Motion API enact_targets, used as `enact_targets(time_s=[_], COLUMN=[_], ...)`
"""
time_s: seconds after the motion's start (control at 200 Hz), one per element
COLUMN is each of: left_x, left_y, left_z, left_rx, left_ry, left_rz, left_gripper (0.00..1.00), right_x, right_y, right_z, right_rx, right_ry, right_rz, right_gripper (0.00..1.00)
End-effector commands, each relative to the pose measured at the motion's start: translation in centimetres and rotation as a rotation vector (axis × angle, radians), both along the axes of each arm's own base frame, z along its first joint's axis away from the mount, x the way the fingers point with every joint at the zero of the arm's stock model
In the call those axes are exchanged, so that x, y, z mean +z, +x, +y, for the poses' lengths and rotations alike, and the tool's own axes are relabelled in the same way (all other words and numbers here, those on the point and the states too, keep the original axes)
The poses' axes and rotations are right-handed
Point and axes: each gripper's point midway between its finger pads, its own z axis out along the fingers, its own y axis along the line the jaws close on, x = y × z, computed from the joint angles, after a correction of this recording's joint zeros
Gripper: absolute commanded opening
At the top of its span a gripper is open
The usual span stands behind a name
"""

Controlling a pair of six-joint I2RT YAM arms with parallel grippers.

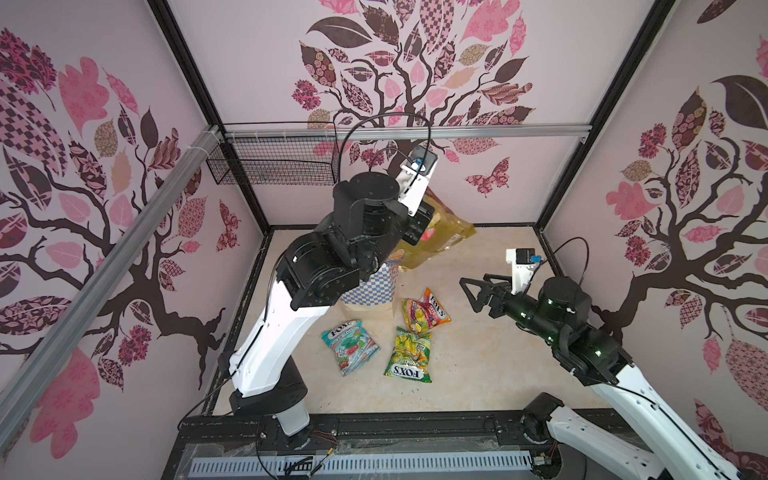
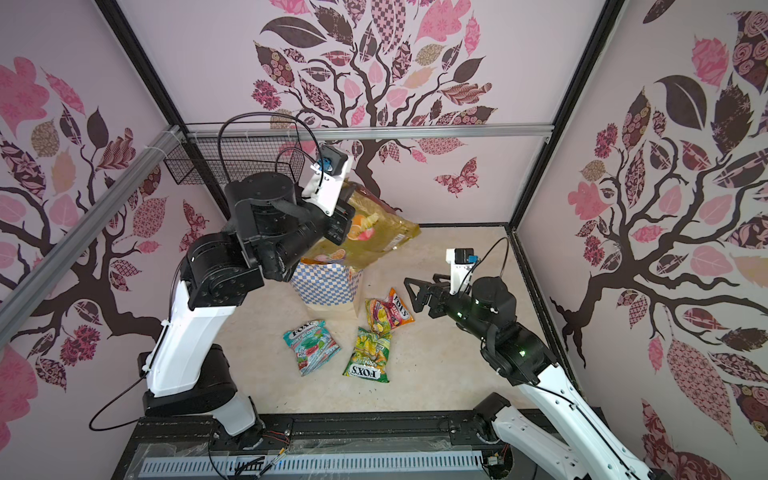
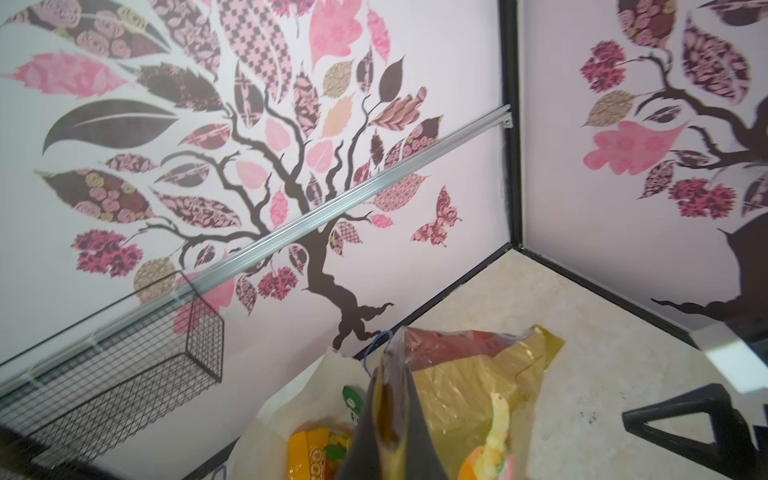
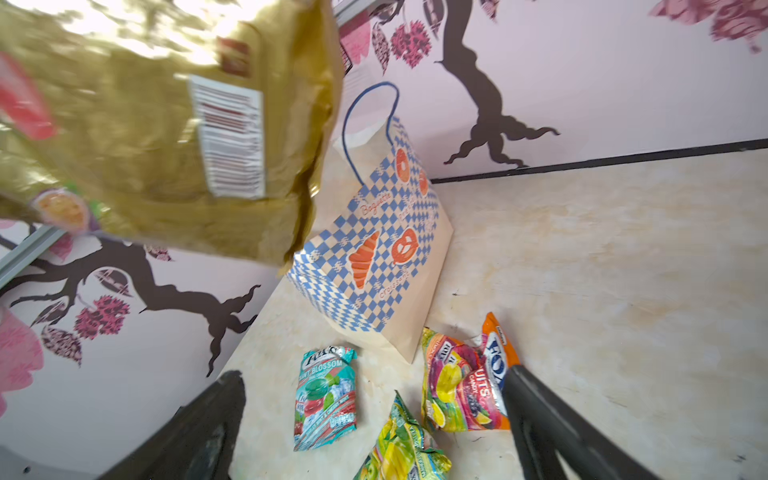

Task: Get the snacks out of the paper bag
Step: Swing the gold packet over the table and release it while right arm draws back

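Observation:
My left gripper will set the gold-brown packet down on the bare table (image 1: 454,284) just behind the orange-pink snack.
The blue-and-white checked paper bag (image 1: 370,291) stands upright at the middle of the table. Above its mouth hangs a large gold-brown snack packet (image 1: 444,237), tilted toward the back wall. My left gripper (image 3: 392,365) is shut on this packet's edge. In the left wrist view, a yellow-orange packet (image 3: 316,453) lies inside the white-lined bag (image 3: 286,399). On the table in front of the bag lie three snacks: teal (image 1: 351,347), green (image 1: 409,357) and orange-pink (image 1: 426,309). My right gripper (image 1: 471,293) hovers open and empty, right of the bag.
A black wire basket (image 1: 274,166) hangs on the back wall at the left, under a metal rail. Patterned walls close in the beige table (image 1: 478,374) on three sides. Both arm bases sit along the front edge.

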Motion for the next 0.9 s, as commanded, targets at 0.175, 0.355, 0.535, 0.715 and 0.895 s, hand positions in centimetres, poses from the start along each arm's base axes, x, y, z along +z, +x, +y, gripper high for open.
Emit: enact_targets(time_s=[0.175,0.355,0.535,0.715,0.895], left_x=[-0.1,-5.9,-12.2,-18.9,-25.4], left_y=[0.9,2.4,4.1,7.5,11.6], left_z=[-5.7,-10.4,-15.1,-18.0,-20.2], left_rx=[-0.041,-0.082,-0.132,-0.133,-0.169], left_ry=[-0.149,-0.133,-0.124,-0.128,-0.181], left_rz=[-0.018,0.105,0.248,0.383,0.526], left_gripper=[0.0,0.0,0.0,0.0,0.0], right_x=[-0.6,-2.3,-3.3,-4.0,-4.4], right_y=[-3.6,-6.5,-7.7,-7.9,-8.1], right_z=[-9.1,-12.8,-14.1,-13.8,-13.7], right_rx=[-0.345,-0.447,-0.473,-0.459,-0.446], right_ry=[0.08,0.144,0.151,0.132,0.12], right_rz=[-0.088,-0.094,-0.086,-0.048,-0.029], right_gripper=[0.99,0.99,0.99,1.0,1.0])
